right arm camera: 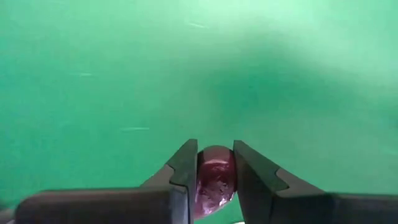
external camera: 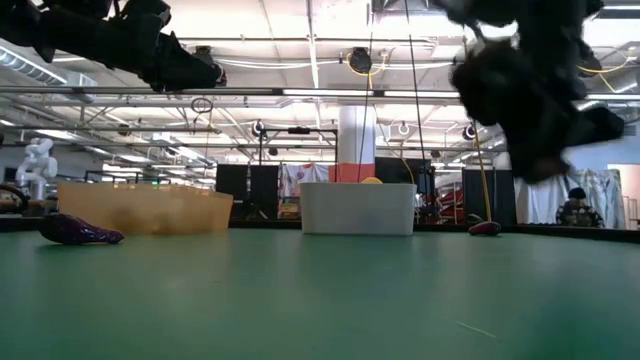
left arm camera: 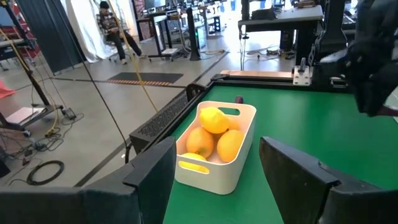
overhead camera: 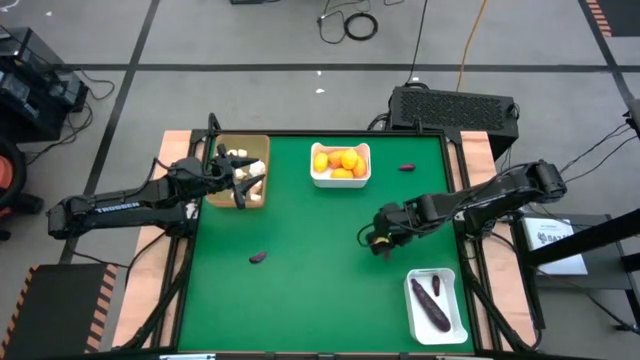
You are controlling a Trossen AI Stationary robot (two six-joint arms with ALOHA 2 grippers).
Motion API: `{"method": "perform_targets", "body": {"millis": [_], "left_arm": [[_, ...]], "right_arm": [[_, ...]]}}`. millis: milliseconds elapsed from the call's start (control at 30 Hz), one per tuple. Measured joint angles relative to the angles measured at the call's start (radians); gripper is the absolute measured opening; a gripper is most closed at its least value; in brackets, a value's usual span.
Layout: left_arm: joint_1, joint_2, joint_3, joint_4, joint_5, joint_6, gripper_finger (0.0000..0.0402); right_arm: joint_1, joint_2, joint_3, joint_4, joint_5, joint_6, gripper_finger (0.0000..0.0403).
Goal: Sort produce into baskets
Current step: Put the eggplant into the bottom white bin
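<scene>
The robot's right gripper should release the small purple piece in the white bin (overhead camera: 416,284), next to the long eggplant's thin far tip.
My right gripper (overhead camera: 372,238) hovers above the green mat right of centre, shut on a small dark purple piece (right arm camera: 215,179). My left gripper (overhead camera: 243,180) is open and empty over the tan tray (overhead camera: 258,142), which holds white garlic-like bulbs (overhead camera: 237,155). A white bin (overhead camera: 340,181) at the far middle holds orange-yellow fruits (left arm camera: 213,134). Another white bin (overhead camera: 454,322) at the near right holds a long eggplant (overhead camera: 427,306) and a small purple piece. Loose purple pieces lie on the mat at near left (overhead camera: 258,257) and far right (overhead camera: 406,167). My right gripper pinches the small purple piece between its two fingers (right arm camera: 184,171), one finger on each side of it. The piece shows between the fingers, lifted clear of the mat. Its rounded end (right arm camera: 216,154) points out past the fingers.
The mat's (overhead camera: 320,290) middle lies bare. A black box (overhead camera: 452,108) stands beyond the table's far right corner. Wooden side strips border the mat. A person sits in the room behind in the left wrist view (left arm camera: 111,25).
</scene>
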Motion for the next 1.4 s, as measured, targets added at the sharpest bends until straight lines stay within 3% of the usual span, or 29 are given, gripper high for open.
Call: {"method": "perform_targets", "body": {"millis": [300, 467, 967, 1133, 1400], "left_arm": [[0.000, 0.000, 0.000, 0.000, 0.000, 0.000, 0.0239], [0.000, 0.000, 0.000, -0.001, 0.000, 0.000, 0.0239], [0.000, 0.000, 0.000, -0.002, 0.000, -0.008, 0.0239], [0.000, 0.000, 0.000, -0.002, 0.000, -0.008, 0.0239], [0.000, 0.000, 0.000, -0.002, 0.000, -0.008, 0.0239]], "right_arm": [[0.077, 0.000, 0.267, -0.150, 0.008, -0.025, 0.0074], [0.188, 0.000, 0.366, -0.309, 0.021, 0.094, 0.0075], [0.525, 0.015, 0.375, -0.408, 0.020, 0.465, 0.0075], [0.563, 0.039, 0.374, -0.473, 0.016, 0.498, 0.0075], [0.563, 0.066, 0.374, -0.466, 0.018, 0.411, 0.0075]]}}
